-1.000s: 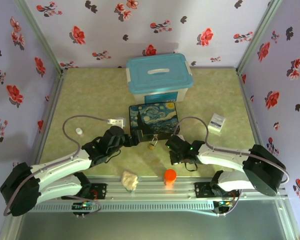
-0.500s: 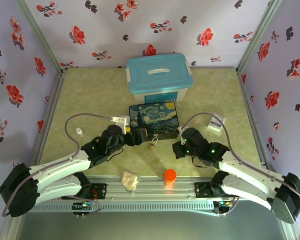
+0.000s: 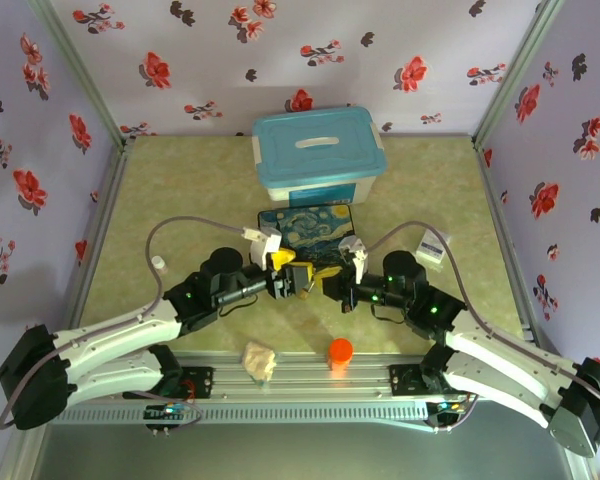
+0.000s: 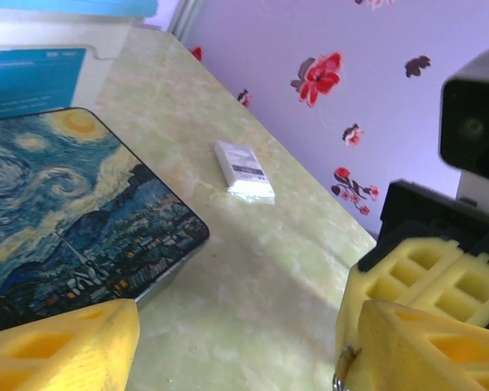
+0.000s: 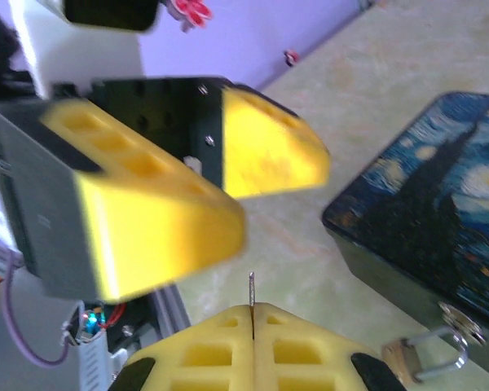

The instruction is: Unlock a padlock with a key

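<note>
The key's blade sticks out only a little past my right gripper's fingers, so my left gripper will pinch its tip [image 5: 252, 278] while my right gripper takes it farther back.
My right gripper [image 5: 253, 316] is shut on the key [image 5: 251, 290], whose thin dark blade sticks up from the seam between the yellow pads. Down at the right hangs the brass padlock [image 5: 407, 361], its silvery shackle through the hasp of the night-sky box [image 5: 448, 212]. My left gripper [image 4: 240, 340] is open and faces the right one, its fingers [image 5: 147, 212] close in front of the key. In the top view the left gripper [image 3: 288, 278] and the right gripper [image 3: 332, 288] almost meet in front of the box [image 3: 315, 232]; the padlock is hidden among the fingers there.
A blue-lidded bin [image 3: 318, 150] stands behind the box. An orange cap [image 3: 340, 350] and a crumpled white lump [image 3: 259, 360] lie by the front rail. A white packet [image 3: 435, 245] rests at the right, and a tiny white piece [image 3: 158, 262] at the left.
The right arm swung up and leftward, bringing the key to the box's front. The left gripper moved right to the padlock's spot, so both grippers now face each other closely.
</note>
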`<state>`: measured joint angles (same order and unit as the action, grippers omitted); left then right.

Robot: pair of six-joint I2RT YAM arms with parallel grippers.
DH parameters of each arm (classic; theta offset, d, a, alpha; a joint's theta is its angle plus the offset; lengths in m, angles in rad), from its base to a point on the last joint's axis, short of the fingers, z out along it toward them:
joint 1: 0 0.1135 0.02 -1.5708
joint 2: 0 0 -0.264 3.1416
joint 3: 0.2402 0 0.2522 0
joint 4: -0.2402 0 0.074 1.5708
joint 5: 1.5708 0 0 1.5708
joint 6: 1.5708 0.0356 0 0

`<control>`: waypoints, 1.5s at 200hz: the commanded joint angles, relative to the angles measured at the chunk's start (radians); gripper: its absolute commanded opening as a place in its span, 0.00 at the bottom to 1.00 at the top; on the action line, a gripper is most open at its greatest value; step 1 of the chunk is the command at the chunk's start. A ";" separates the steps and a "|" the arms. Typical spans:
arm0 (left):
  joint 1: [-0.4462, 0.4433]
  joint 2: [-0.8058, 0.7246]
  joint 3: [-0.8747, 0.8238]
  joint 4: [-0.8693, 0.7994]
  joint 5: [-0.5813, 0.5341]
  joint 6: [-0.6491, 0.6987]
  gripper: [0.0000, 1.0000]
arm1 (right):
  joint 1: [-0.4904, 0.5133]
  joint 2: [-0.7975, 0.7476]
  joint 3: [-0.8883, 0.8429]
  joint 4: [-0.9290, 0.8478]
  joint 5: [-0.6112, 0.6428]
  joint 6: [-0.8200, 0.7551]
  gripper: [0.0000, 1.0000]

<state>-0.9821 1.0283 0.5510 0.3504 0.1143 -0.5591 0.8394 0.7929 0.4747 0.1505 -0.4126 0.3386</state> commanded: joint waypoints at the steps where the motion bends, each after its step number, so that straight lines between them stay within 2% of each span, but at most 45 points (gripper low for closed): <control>1: -0.011 -0.003 0.022 0.039 0.044 0.020 0.64 | 0.002 -0.009 0.002 0.102 -0.065 -0.023 0.00; 16: -0.013 -0.018 -0.003 0.085 0.044 0.005 0.63 | 0.002 -0.010 -0.008 0.127 -0.068 -0.006 0.00; 36: -0.016 -0.027 -0.036 0.176 0.076 -0.012 0.51 | 0.002 -0.010 -0.021 0.182 -0.074 0.026 0.00; 55: -0.020 -0.029 -0.037 0.188 0.102 -0.012 0.51 | 0.001 -0.010 -0.034 0.230 -0.080 0.051 0.00; 73: -0.021 -0.028 -0.043 0.210 0.122 -0.016 0.43 | 0.001 -0.010 -0.039 0.258 -0.080 0.064 0.00; 127: -0.027 -0.019 -0.040 0.231 0.163 -0.033 0.00 | 0.001 -0.007 -0.054 0.300 -0.074 0.094 0.00; 143: -0.027 -0.023 -0.047 0.233 0.170 -0.041 0.00 | 0.001 -0.007 -0.067 0.336 -0.060 0.117 0.00; 151: -0.027 -0.027 -0.051 0.234 0.168 -0.043 0.00 | 0.002 -0.007 -0.072 0.344 -0.044 0.131 0.12; 162: -0.027 -0.034 -0.049 0.222 0.152 -0.050 0.00 | 0.001 -0.007 -0.079 0.357 -0.029 0.147 0.20; 166: -0.027 -0.037 -0.049 0.214 0.140 -0.051 0.00 | 0.002 -0.007 -0.080 0.361 -0.023 0.154 0.27; 182: -0.027 -0.053 -0.048 0.206 0.097 -0.054 0.00 | 0.001 -0.010 -0.090 0.363 0.002 0.174 0.66; 188: -0.027 -0.061 -0.048 0.204 0.076 -0.055 0.00 | 0.001 -0.015 -0.094 0.366 0.013 0.184 0.74; 201: -0.026 -0.074 -0.044 0.191 0.028 -0.053 0.00 | 0.001 -0.027 -0.111 0.393 0.031 0.203 0.76; 218: -0.026 -0.083 -0.033 0.177 -0.036 -0.051 0.00 | 0.002 -0.039 -0.147 0.468 0.072 0.262 0.87; 240: -0.024 -0.073 -0.020 0.196 -0.079 -0.076 0.00 | 0.001 -0.031 -0.177 0.580 0.113 0.355 0.90; 274: -0.029 -0.040 0.003 0.294 -0.080 -0.156 0.00 | 0.002 0.032 -0.172 0.771 0.094 0.451 0.86; 300: -0.029 -0.006 0.008 0.377 -0.053 -0.188 0.00 | 0.003 0.101 -0.145 0.843 0.042 0.468 0.77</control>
<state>-1.0054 0.9977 0.5228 0.6060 0.0628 -0.6926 0.8394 0.8482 0.2989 0.8314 -0.3355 0.7444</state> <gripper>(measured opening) 0.043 0.811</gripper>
